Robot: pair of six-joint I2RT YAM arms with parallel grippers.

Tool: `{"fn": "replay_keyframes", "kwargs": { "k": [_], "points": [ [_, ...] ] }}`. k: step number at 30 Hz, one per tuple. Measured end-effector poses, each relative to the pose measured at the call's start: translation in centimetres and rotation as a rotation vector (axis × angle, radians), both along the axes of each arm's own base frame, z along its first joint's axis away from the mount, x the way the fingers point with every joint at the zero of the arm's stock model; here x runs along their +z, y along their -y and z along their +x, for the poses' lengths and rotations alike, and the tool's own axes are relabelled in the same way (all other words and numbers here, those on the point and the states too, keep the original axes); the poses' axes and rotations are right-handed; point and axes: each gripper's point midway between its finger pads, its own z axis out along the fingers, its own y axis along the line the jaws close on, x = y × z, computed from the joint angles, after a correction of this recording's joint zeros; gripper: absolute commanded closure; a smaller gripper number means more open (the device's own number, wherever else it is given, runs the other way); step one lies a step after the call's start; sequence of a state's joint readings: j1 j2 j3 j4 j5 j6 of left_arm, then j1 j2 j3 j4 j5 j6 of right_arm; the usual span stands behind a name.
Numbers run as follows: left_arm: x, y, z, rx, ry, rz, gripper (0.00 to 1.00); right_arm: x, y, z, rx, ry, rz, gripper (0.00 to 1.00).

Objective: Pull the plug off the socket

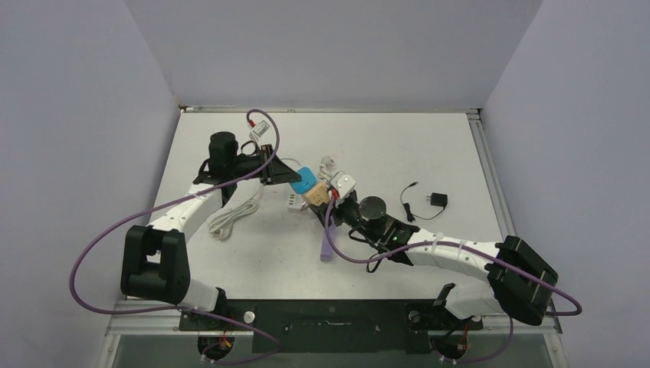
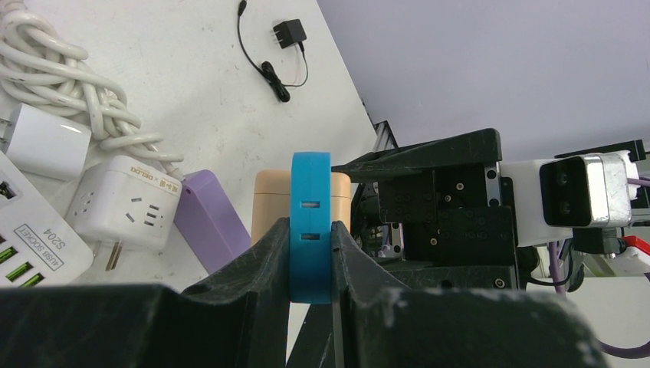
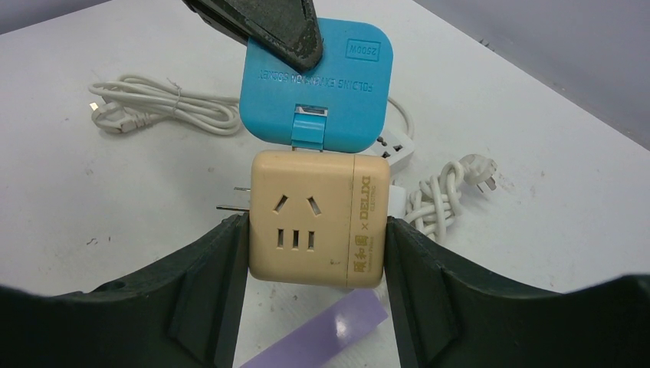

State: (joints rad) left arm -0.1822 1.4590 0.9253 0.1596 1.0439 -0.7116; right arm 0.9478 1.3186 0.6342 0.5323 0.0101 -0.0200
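Observation:
Next, my left gripper sets the blue socket down between the white power strip and the bundled white cord (image 1: 272,201). The blue socket is now held above the table.
A flat blue folding socket (image 3: 316,80) is plugged into the top of a beige cube socket (image 3: 314,218); the pair is held above the table. My left gripper (image 2: 310,264) is shut on the blue socket (image 2: 310,222), gripping its broad faces. My right gripper (image 3: 314,253) is shut on the beige cube, its fingers (image 3: 211,261) on the two side faces. In the top view the blue socket (image 1: 304,181) and beige cube (image 1: 316,196) sit together between my left gripper (image 1: 285,174) and my right gripper (image 1: 331,201). The cube's own prongs stick out at its left.
On the table lie a white power strip (image 2: 27,245), a white cube adapter (image 2: 126,203), a white charger block (image 2: 46,142), a coiled white cable (image 1: 230,218), a purple block (image 1: 327,244) and a black charger with cord (image 1: 437,200).

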Motion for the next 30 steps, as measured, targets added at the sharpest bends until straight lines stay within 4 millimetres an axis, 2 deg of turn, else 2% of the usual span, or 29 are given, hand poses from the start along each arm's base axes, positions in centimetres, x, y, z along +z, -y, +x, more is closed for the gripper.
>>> {"fn": "replay_keyframes", "kwargs": {
  "k": [21,30],
  "points": [
    [-1.0,-0.7,-0.2,0.025,0.011,0.060,1.00,-1.1,-0.6,0.0,0.025,-0.025,-0.058,0.95],
    [0.0,-0.9,0.0,0.062,0.049,0.059,1.00,-0.5,-0.4,0.6,-0.009,-0.051,0.003,0.95]
  ]
}}
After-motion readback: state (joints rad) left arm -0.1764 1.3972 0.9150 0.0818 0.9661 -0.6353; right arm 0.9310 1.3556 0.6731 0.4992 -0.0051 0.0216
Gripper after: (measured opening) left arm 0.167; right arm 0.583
